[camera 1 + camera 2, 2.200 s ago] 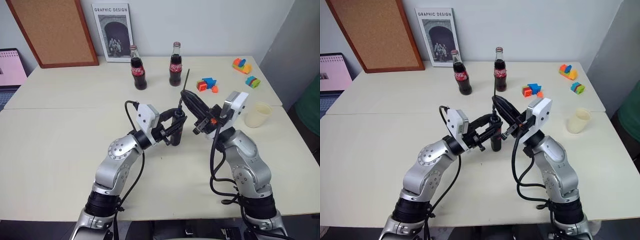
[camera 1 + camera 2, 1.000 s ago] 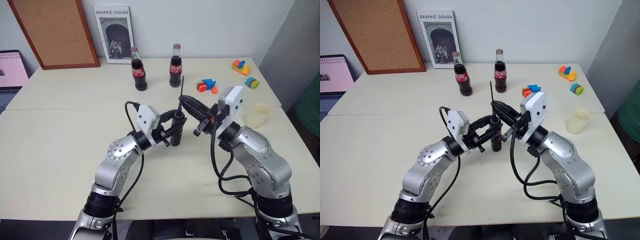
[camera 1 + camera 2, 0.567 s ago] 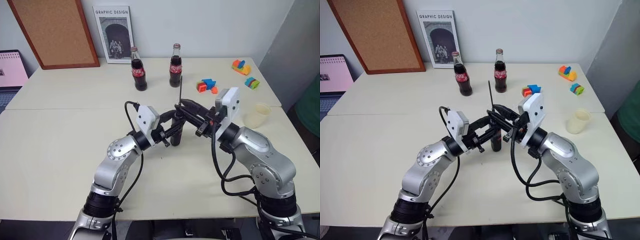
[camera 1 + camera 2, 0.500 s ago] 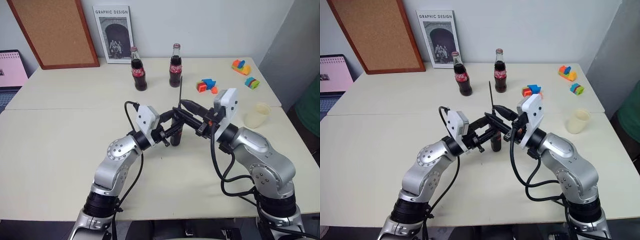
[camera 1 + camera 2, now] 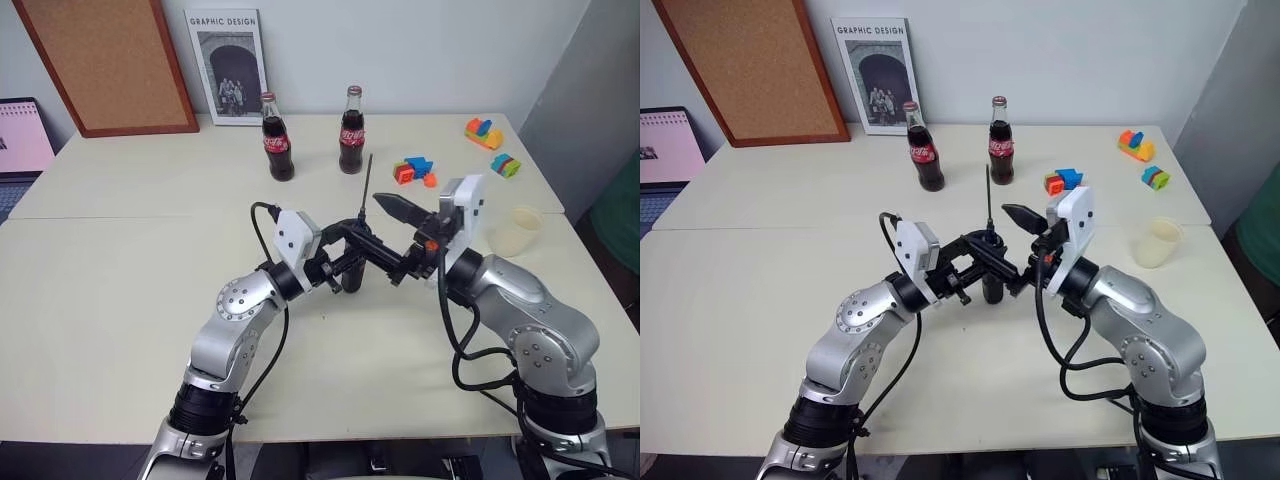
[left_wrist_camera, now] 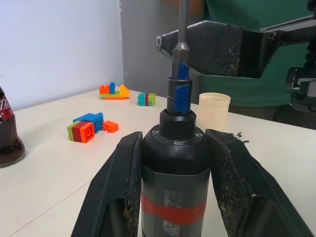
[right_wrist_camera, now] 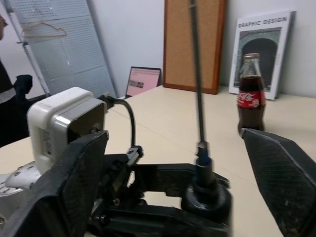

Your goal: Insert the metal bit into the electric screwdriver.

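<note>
The electric screwdriver, now held upright above the table, will be released by my left gripper on the table [image 5: 316,253], just in front of the gap that is between the cola bottles.
My left gripper [image 6: 174,139] is shut on the electric screwdriver [image 6: 175,165], a black barrel with a red band, and holds it upright above the table. The metal bit [image 5: 366,185] stands straight up out of the blue tip [image 6: 179,89]. My right gripper [image 5: 366,218] is open. One of its fingers [image 7: 74,182] passes on each side of the bit [image 7: 196,74] without touching it.
Two cola bottles [image 5: 277,140] [image 5: 350,135] stand behind the grippers. A paper cup [image 5: 515,228] sits to the right, and toy bricks [image 5: 413,170] [image 5: 483,130] lie at the back right. A book [image 5: 228,65] and a corkboard [image 5: 110,60] lean on the wall.
My right gripper has opened and let go of the bit, and its wrist has rolled. The bit stays standing in the screwdriver's tip. The left arm has kept still.
</note>
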